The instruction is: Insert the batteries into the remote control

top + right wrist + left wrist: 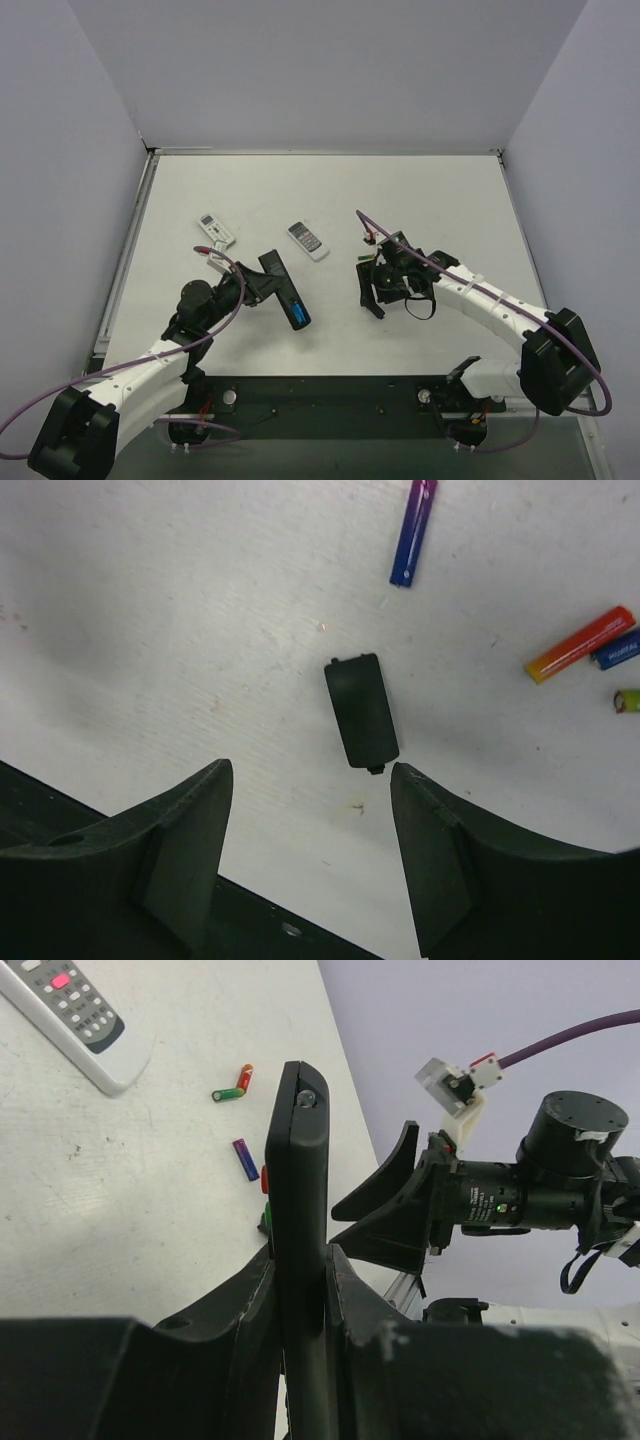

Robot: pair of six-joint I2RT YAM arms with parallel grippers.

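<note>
My right gripper needs to close across the long sides (374, 309) (362, 713) of the small black battery cover first, before it goes to any of the loose batteries.
My left gripper (266, 286) is shut on the long black remote control (285, 290), as the left wrist view (300, 1190) shows between the fingers (300, 1260), and holds it with its broad back facing up. A blue patch (300, 318) shows at the remote's near end. My right gripper (310, 770) is open and empty, low over the table, just short of a small black battery cover (361, 711) lying flat. Loose batteries lie beyond it: a purple-blue one (412, 532), an orange-red one (580, 643), a blue one (620, 650) and a green one (628, 700). The right gripper (380, 290) hides most of them from above.
Two shorter white remotes lie at the back, one on the left (216, 230) and one in the middle (308, 240). The second also shows in the left wrist view (75, 1010). A dark strip (150, 880) borders the table's near edge. Grey walls enclose the table.
</note>
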